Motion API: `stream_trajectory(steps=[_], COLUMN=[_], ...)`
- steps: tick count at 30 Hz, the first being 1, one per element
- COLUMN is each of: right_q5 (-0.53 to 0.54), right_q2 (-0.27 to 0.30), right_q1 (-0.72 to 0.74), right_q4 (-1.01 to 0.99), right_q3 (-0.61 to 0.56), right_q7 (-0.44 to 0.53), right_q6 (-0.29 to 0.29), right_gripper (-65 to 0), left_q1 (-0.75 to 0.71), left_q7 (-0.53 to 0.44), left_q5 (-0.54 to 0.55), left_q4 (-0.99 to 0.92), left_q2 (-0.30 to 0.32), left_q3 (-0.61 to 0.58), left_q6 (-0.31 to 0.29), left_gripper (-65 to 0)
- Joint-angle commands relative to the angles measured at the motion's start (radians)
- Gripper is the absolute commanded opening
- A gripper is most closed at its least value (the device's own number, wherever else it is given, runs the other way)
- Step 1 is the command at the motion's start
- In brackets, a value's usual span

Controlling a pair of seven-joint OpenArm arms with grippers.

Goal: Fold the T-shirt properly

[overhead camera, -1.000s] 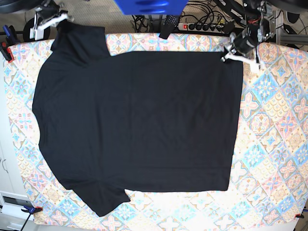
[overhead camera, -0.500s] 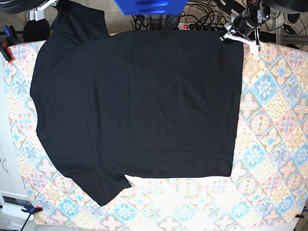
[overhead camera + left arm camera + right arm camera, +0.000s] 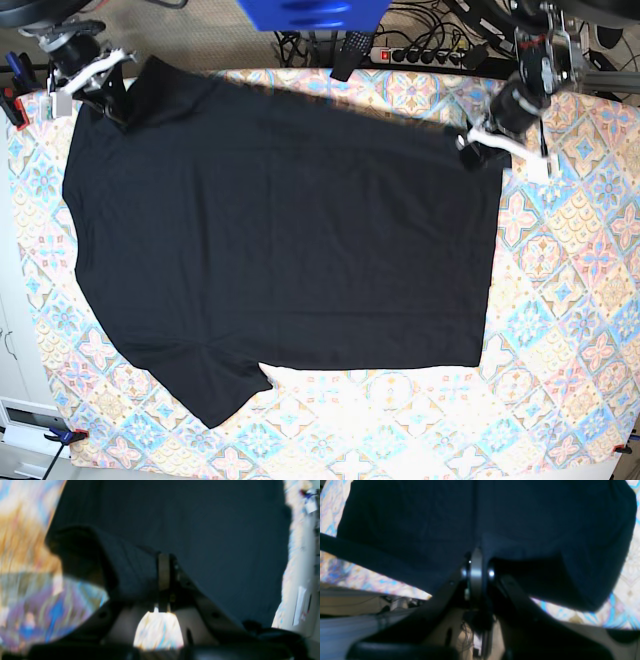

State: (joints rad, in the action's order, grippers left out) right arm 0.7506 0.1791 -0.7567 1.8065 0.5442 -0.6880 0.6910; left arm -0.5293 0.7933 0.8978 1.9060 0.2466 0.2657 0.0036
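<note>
I will release the near shoulder corner on the black T-shirt just inside the T-shirt's neck side [image 3: 155, 268] with my right gripper.
The black T-shirt [image 3: 280, 230] lies spread flat over the patterned table, neck side to the left and hem to the right, with one sleeve pointing to the front left. At the far right hem corner my left gripper [image 3: 470, 143] is shut on the cloth; the left wrist view shows the T-shirt [image 3: 200, 525] bunched in a fold at the closed left gripper [image 3: 163, 562]. At the far left corner by the shoulder my right gripper [image 3: 108, 95] is shut on the shirt. In the right wrist view the T-shirt [image 3: 445, 517] hangs from the closed right gripper [image 3: 476, 560].
The patterned tablecloth [image 3: 570, 300] shows bare to the right and along the front. A power strip with cables [image 3: 420, 55] and a blue object [image 3: 310, 12] lie behind the table. Clamps [image 3: 12, 105] hold the cloth at the left edge.
Both grippers carried the shirt's far edge back off the table half a second ago, then brought it forward again. The far edge now runs slanted and the far sleeve no longer sticks out.
</note>
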Motion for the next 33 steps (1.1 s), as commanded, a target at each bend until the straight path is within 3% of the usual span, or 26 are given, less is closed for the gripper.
stream_trajectory(steps=[1,5,14,25,33], right_q5=[0.024,0.02,0.019,0.019,0.019], right_q2=[0.013,0.013,0.013,0.015,0.017], right_q1=[0.036,0.191,0.443,0.647,0.718], right_q4=[0.014,0.011,-0.083,-0.32,-0.32], right_q3=[0.01,0.035,0.03,0.021,-0.091], right_q7=[0.009,-0.106,-0.204,-0.215,-0.206], right_q6=[0.007,0.007,0.007,0.007,0.007], right_gripper=[-65.0,-65.0,-65.0,-63.8,-58.1], left_q1=[0.015,0.094,0.283,0.398,0.398], left_q7=[-0.012,-0.012,-0.012,-0.018,-0.019], left_q5=[0.007,0.005,0.01,0.011,0.014], left_q4=[0.0,-0.061,-0.32,-0.486,-0.486], left_q2=[0.006,0.006,-0.006,-0.016,-0.016], left_q3=[0.005,0.005,0.001,0.001,0.001], left_q6=[-0.006,-0.006,-0.006,-0.006,-0.006], left_gripper=[-64.7,-64.4,-64.2,-64.0,-64.0])
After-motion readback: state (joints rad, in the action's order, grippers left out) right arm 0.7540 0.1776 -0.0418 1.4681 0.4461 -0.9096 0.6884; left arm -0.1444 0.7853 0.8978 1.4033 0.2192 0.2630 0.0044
